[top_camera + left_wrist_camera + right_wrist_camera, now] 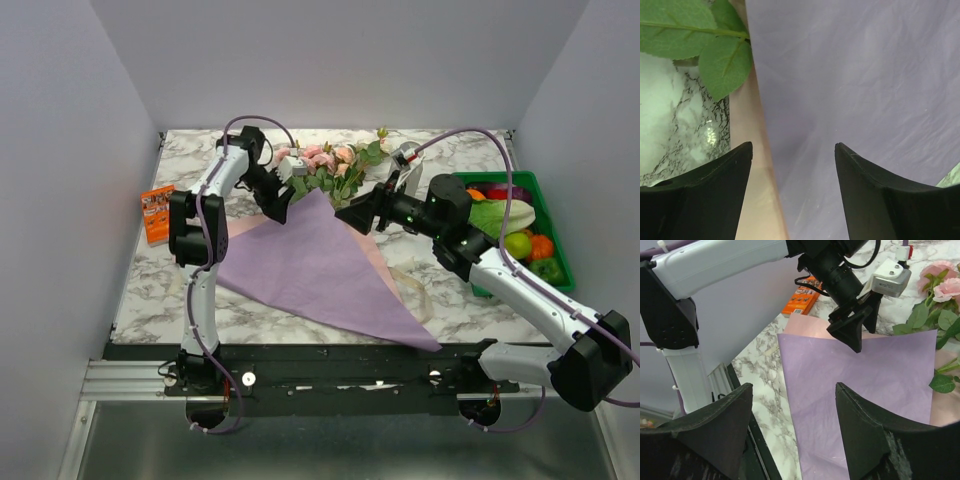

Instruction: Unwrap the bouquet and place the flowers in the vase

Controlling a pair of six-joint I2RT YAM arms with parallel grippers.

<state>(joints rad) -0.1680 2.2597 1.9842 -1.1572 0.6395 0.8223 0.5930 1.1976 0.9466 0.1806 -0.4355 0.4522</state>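
The flap of the purple wrapping paper covers the flower stems, so I will use my left gripper to pinch the flap's edge [759, 82] beside the leaves and lift it off the stems.
The purple wrapping paper [315, 270] lies folded over into a triangle on the marble table, its pink inner side [747, 165] showing along two edges. The flowers [325, 162], pink and cream roses with green leaves, lie at the paper's far end; they also show as pink roses [940, 280] and a leaf [722, 62]. My left gripper [279, 208] hangs open just above the paper's upper left edge [792, 147], holding nothing. My right gripper [347, 214] is open over the paper [792, 387], facing the left gripper, nothing between its fingers. I cannot make out the vase; the right arm covers that area.
A beige ribbon [415, 295] trails off the paper's right side. A green crate [552, 225] of vegetables stands at the right edge. An orange packet [157, 213] lies at the left edge. White walls enclose the table on three sides.
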